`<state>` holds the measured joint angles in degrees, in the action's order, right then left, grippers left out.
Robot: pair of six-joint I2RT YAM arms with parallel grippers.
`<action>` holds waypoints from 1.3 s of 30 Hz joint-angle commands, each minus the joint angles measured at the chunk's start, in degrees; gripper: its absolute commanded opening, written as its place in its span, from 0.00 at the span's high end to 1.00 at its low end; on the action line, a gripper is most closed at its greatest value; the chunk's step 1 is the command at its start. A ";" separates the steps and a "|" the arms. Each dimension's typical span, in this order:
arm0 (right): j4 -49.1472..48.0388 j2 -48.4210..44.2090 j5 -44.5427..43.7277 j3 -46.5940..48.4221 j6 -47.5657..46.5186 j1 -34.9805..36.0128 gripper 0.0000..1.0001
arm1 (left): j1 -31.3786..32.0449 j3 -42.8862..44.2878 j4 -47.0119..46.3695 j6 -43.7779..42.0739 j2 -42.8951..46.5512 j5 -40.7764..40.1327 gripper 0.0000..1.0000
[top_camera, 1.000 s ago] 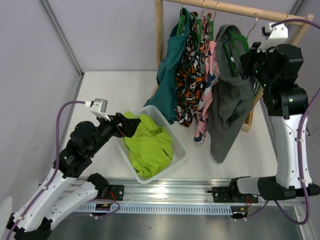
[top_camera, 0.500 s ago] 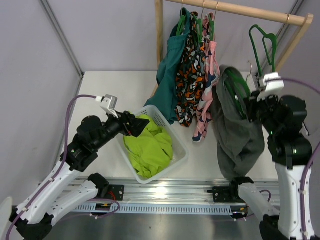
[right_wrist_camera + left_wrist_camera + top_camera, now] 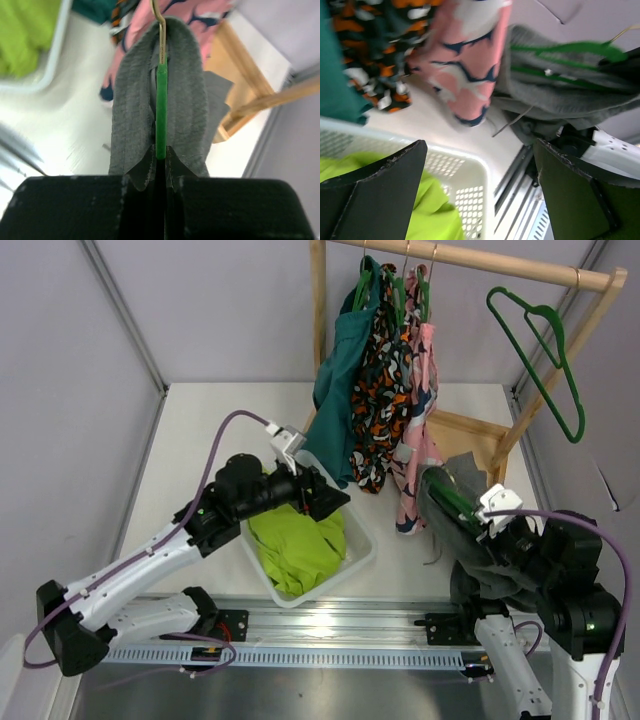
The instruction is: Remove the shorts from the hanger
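Note:
The fingers of my left gripper will close on the end of the grey shorts [image 3: 424,483] [image 3: 503,82] beside the pink garment, where the cloth wraps around the green hanger's end.
The grey shorts [image 3: 470,540] hang over a green hanger [image 3: 447,502] low at the front right, off the rail. My right gripper [image 3: 497,530] is shut on that green hanger [image 3: 160,110], with the grey shorts [image 3: 130,115] draped on both sides of it. My left gripper [image 3: 325,498] is open and empty over the right rim of the white basket [image 3: 360,540], pointing toward the shorts. In the left wrist view the grey shorts [image 3: 555,97] and hanger [image 3: 560,50] lie ahead, past the basket rim [image 3: 470,160].
A wooden rack [image 3: 470,260] holds teal, patterned and pink garments [image 3: 385,370] and an empty green hanger [image 3: 545,350]. The basket holds lime green cloth [image 3: 295,545]. The rack's wooden foot [image 3: 480,435] lies behind the shorts.
My right arm has brought the hanger with the grey shorts down from the rail to the front right. My left arm has swung right over the basket toward them.

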<state>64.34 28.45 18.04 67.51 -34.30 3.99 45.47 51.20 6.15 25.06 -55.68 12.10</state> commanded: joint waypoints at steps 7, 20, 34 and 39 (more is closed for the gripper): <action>6.69 0.73 21.14 -0.01 -14.74 0.05 1.00 | 8.57 7.95 -9.93 1.56 -12.77 0.74 0.09; 2.29 6.00 32.58 2.45 -12.81 0.05 1.00 | 11.83 13.13 -3.96 3.86 -20.87 -5.32 0.14; 2.02 5.74 30.47 8.61 -9.29 0.05 1.00 | 11.22 25.00 11.16 0.87 -28.96 -25.71 0.75; 2.29 5.48 28.63 9.83 -8.06 0.05 1.00 | 7.18 21.23 11.34 1.48 -26.06 -28.89 1.00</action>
<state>68.18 34.96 40.97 73.21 -43.97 3.42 56.62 73.49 16.03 26.96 -83.99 -8.71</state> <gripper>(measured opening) 0.058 0.014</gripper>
